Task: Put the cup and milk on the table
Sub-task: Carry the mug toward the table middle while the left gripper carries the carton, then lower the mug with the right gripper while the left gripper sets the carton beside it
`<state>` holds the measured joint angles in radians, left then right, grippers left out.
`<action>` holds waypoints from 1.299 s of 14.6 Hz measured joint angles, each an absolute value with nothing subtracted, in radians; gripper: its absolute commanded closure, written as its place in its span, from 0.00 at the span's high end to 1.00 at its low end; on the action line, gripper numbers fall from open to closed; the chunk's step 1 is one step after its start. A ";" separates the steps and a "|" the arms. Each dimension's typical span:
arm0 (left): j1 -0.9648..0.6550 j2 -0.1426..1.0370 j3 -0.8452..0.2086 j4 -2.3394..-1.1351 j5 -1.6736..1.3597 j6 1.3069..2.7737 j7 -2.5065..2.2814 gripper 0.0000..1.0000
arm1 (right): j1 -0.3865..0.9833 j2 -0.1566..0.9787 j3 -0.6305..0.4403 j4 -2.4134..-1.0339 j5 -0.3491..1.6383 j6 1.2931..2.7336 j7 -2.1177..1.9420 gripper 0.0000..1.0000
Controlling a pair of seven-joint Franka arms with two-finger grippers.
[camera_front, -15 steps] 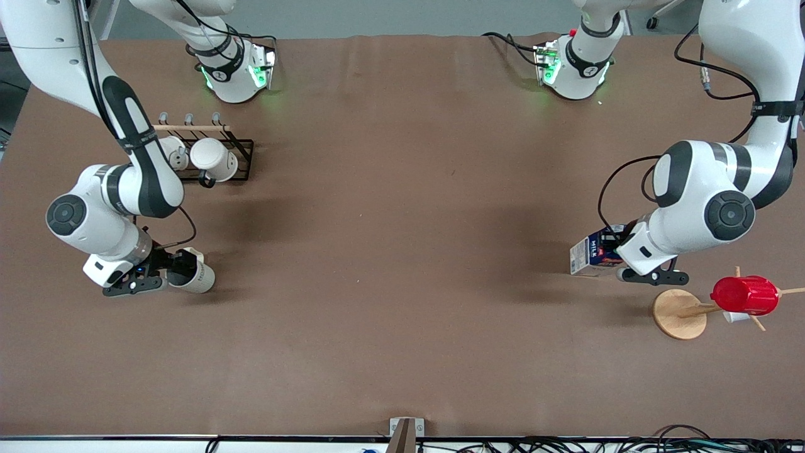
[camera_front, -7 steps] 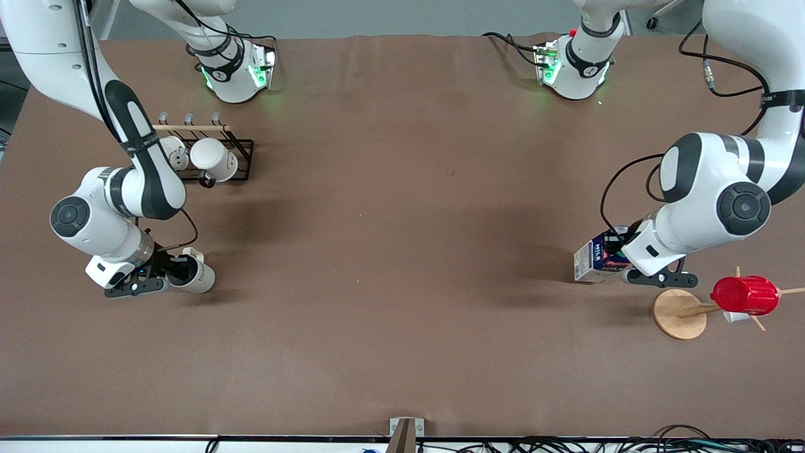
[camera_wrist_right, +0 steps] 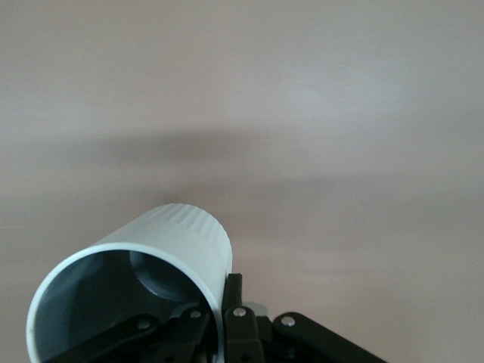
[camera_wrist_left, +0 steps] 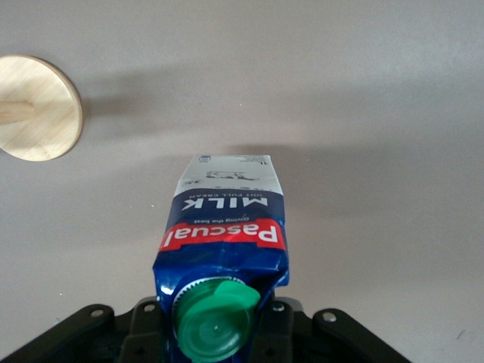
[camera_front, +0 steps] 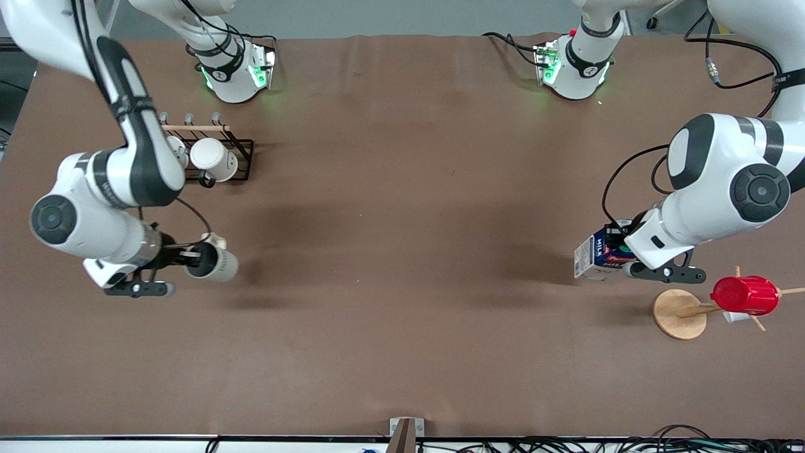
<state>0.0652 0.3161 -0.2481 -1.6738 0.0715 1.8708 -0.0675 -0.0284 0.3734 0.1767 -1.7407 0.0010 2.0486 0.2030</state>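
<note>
The robot's right gripper needs to release the off-white cup on the table, midway (camera_front: 395, 243) between the wire rack and the milk carton.
My right gripper (camera_front: 188, 259) is shut on the rim of the off-white cup (camera_front: 215, 263). It holds the cup on its side above the brown table (camera_front: 402, 251), toward the right arm's end. In the right wrist view one finger (camera_wrist_right: 233, 302) is outside the cup's wall and the other is inside the grey interior (camera_wrist_right: 151, 280). My left gripper (camera_front: 624, 255) is shut on the top of the blue milk carton (camera_front: 594, 257), which is tilted low over the table. In the left wrist view I see its red label (camera_wrist_left: 223, 234) and green cap (camera_wrist_left: 214, 321). I cannot tell whether its base touches.
A black wire rack (camera_front: 242, 160) with two white mugs stands close to the right arm, farther from the front camera than the cup. A wooden cup tree with a round base (camera_front: 678, 313) holds a red ribbed cup (camera_front: 745, 294) beside the milk; the base also shows in the left wrist view (camera_wrist_left: 34, 107).
My right gripper has lifted the cup off the table and carried it a little toward the middle. My left arm has risen slightly; the milk has barely shifted.
</note>
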 measured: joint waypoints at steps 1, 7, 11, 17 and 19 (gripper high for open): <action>0.065 0.314 -0.254 -1.670 0.071 1.870 -0.068 0.36 | -0.012 0.368 0.228 -1.714 0.000 2.029 0.304 0.00; 0.054 0.309 -0.287 -1.648 0.071 1.867 -0.068 0.36 | 0.214 0.421 0.333 -1.608 -0.045 2.027 0.739 0.00; 0.045 0.312 -0.330 -1.648 0.071 1.865 -0.072 0.36 | 0.380 0.535 0.333 -1.562 -0.151 2.073 0.972 0.01; -0.034 0.337 -0.350 -1.648 0.071 1.864 -0.192 0.36 | 0.481 0.654 0.332 -1.547 -0.246 2.161 1.052 0.01; -0.052 0.340 -0.350 -1.648 0.071 1.864 -0.215 0.36 | 0.488 0.669 0.331 -1.545 -0.258 2.173 1.052 0.02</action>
<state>-0.0523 0.3398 -0.3501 -1.6478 0.0709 1.8645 -0.2153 0.4878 0.6690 0.3314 -1.5450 -0.2584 2.1735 1.0518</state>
